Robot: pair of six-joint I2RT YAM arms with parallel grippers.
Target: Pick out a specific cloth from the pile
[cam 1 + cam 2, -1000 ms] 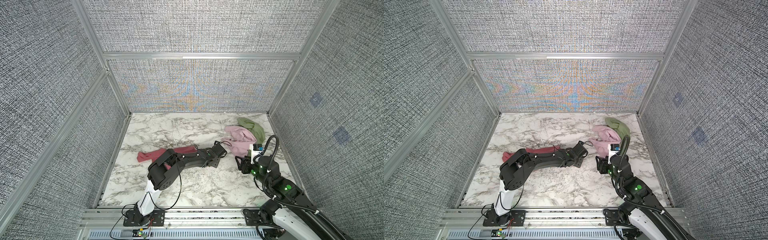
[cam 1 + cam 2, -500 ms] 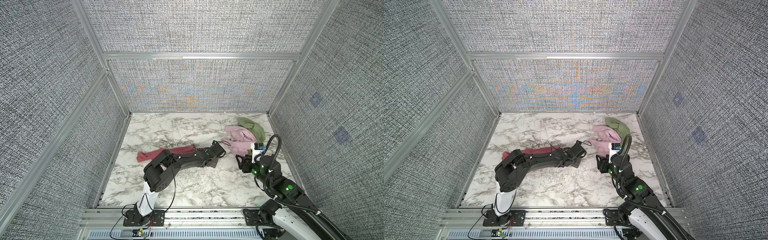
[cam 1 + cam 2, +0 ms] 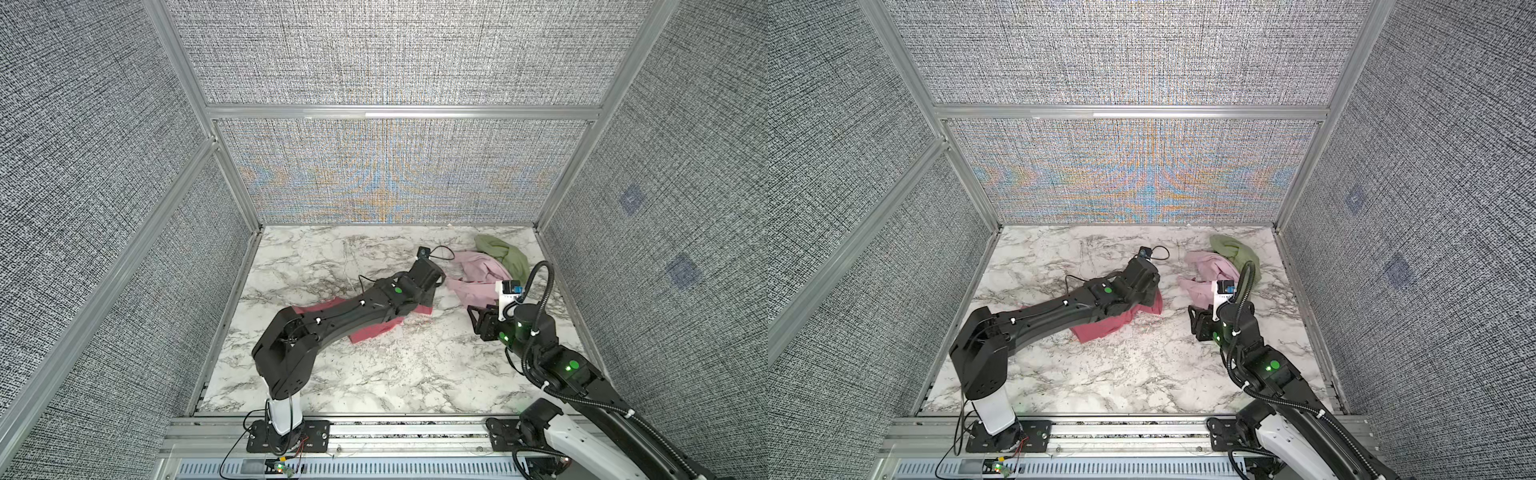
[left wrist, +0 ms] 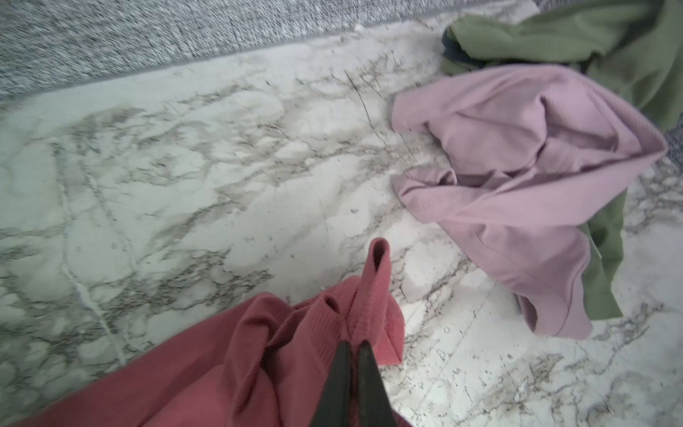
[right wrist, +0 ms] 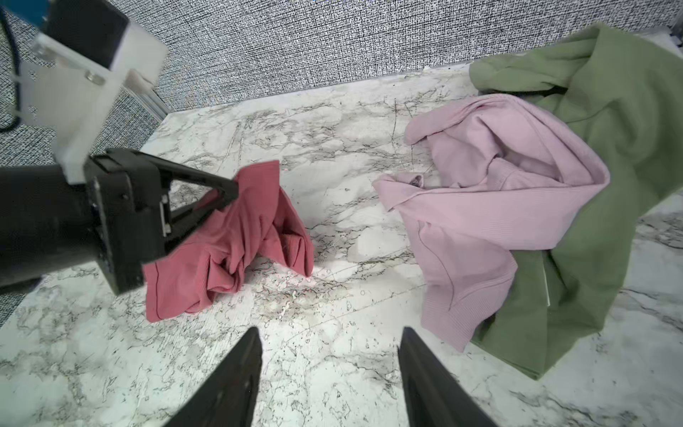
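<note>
I need to move the rose-red cloth in my left gripper farther left over the marble (image 3: 328,317), well away from the pale pink cloth; it's too early to open the gripper and release it.
The rose-red cloth (image 3: 371,331) (image 3: 1100,328) lies bunched on the marble floor, mostly under my left arm. My left gripper (image 4: 353,345) is shut on a raised fold of the cloth (image 4: 369,295). In the right wrist view the left gripper (image 5: 225,192) holds the cloth (image 5: 236,240) up at one end. The pile (image 3: 490,270) at the back right is a pale pink cloth (image 5: 488,207) lying over an olive green cloth (image 5: 610,122). Bare marble separates it from the rose-red cloth. My right gripper (image 5: 330,332) (image 3: 478,324) hovers open over bare floor, nothing between its fingers.
Grey fabric walls with aluminium posts (image 3: 552,195) close in the marble floor (image 3: 374,374) on three sides. The pile sits close to the right wall. A metal rail (image 3: 395,428) with both arm bases runs along the front edge.
My left gripper has shut on the rose-red cloth and its wrist has risen, gathering the stretched-out cloth into a bunch. The right arm has moved only slightly.
</note>
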